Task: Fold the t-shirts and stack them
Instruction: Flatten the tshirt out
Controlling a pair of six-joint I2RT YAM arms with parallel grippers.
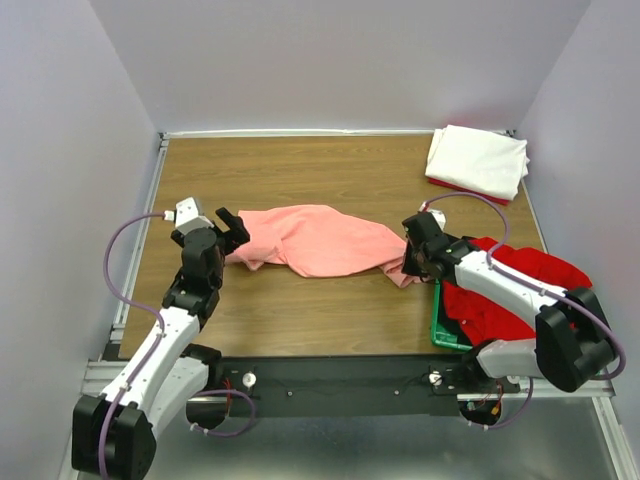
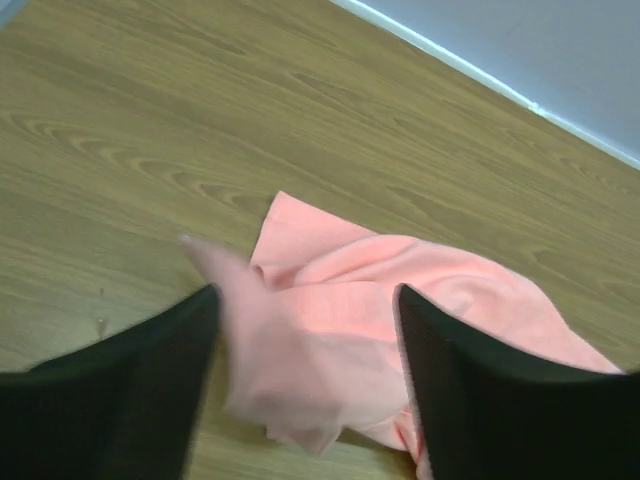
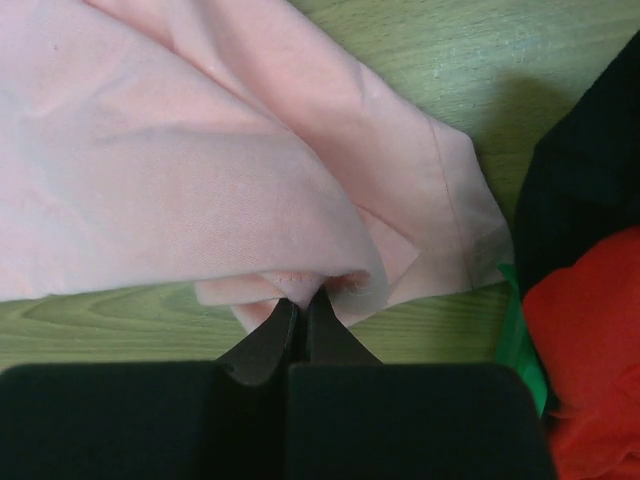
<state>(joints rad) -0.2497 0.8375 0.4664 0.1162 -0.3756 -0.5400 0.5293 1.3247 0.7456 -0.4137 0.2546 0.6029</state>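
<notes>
I will close my left gripper on the front corner (image 1: 231, 259) (image 2: 243, 388) of the salmon-pink t-shirt's loose end, on the side away from the green crate.
A salmon-pink t-shirt (image 1: 320, 240) lies crumpled across the middle of the wooden table. My left gripper (image 1: 232, 232) is open at the shirt's left end; in the left wrist view (image 2: 305, 330) its black fingers stand apart with loose, blurred pink cloth (image 2: 330, 340) between them, not pinched. My right gripper (image 1: 412, 252) is shut on the shirt's right edge; the right wrist view (image 3: 303, 305) shows the closed tips pinching a hem fold of the pink cloth (image 3: 200, 170). A red t-shirt (image 1: 510, 285) and a dark one (image 3: 590, 190) sit in the green crate (image 1: 440, 335).
A folded white shirt on a red one (image 1: 478, 160) lies at the table's back right corner. The green crate stands at the front right, beside my right arm. Bare wooden tabletop (image 1: 300, 170) lies behind the pink shirt.
</notes>
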